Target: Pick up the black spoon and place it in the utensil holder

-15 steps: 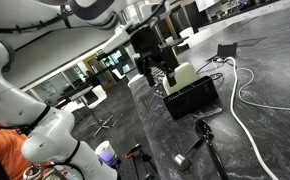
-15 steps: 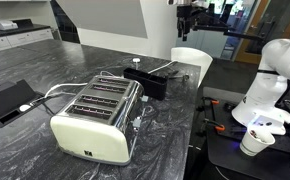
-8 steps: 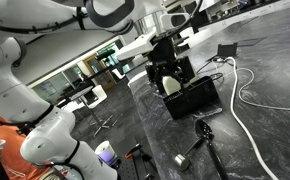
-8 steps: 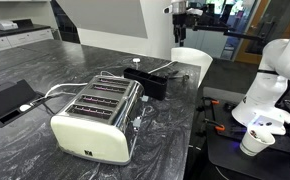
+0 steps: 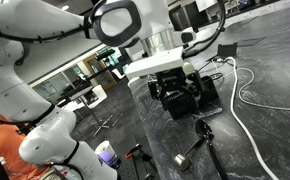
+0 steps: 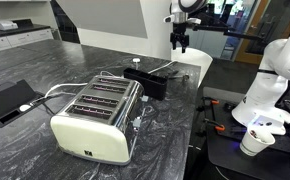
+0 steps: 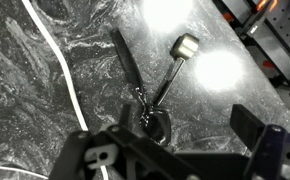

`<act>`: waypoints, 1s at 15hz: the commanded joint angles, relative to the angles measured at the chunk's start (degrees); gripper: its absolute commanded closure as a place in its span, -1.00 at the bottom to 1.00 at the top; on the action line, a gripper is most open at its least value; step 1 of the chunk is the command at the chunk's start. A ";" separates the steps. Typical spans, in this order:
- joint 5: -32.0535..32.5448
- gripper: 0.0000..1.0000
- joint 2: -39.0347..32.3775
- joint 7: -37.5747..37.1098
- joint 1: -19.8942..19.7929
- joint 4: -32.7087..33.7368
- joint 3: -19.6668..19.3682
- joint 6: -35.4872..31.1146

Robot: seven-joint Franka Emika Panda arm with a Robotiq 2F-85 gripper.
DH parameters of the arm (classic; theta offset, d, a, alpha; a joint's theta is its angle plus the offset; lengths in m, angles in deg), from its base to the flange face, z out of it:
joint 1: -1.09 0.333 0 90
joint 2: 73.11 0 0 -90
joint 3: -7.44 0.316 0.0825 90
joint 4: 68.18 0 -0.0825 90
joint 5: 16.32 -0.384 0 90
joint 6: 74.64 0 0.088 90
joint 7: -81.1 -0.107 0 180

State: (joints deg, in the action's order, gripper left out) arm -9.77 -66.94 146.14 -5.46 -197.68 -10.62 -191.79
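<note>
The black spoon's neck [image 5: 208, 141] [image 7: 142, 98], where the spoon's handle meets its bowl beside the grey metallic utensil, is the next place my gripper will go to and close on.
The black spoon [image 7: 127, 65] [image 5: 210, 148] lies flat on the dark marble counter, its bowl toward my gripper and its handle pointing away. In an exterior view it lies in front of the utensil holder. A shorter grey metallic utensil [image 7: 175, 65] crosses next to it near the bowl and also shows in an exterior view [image 5: 190, 152]. The utensil holder [image 5: 209, 100], a black box, stands on the counter and shows beside the toaster in an exterior view [image 6: 148, 82]. My gripper [image 7: 180, 150] is open and empty. It hangs above the counter near the holder [image 5: 177, 92], also seen from the far side [image 6: 181, 40].
A white cable [image 7: 60, 60] runs across the counter beside the spoon [image 5: 250, 85]. A cream toaster [image 6: 95, 115] stands next to the holder. A flat black device [image 6: 5, 98] lies farther along. The counter edge drops off close to the utensils.
My gripper has come down and moved over the holder toward the utensils. It has stayed open. The spoon and the holder have not moved.
</note>
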 commanded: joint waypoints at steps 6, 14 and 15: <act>-8.51 -1.00 -13.24 23.02 -6.58 -1.67 1.86 -21.88; -15.41 -1.00 -18.19 27.01 -10.36 -4.44 6.55 -29.08; -15.61 -1.00 -18.41 26.77 -10.72 -4.81 6.86 -29.67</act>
State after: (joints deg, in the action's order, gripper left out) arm -23.73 -85.37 171.88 -14.32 -200.89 -5.37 -218.40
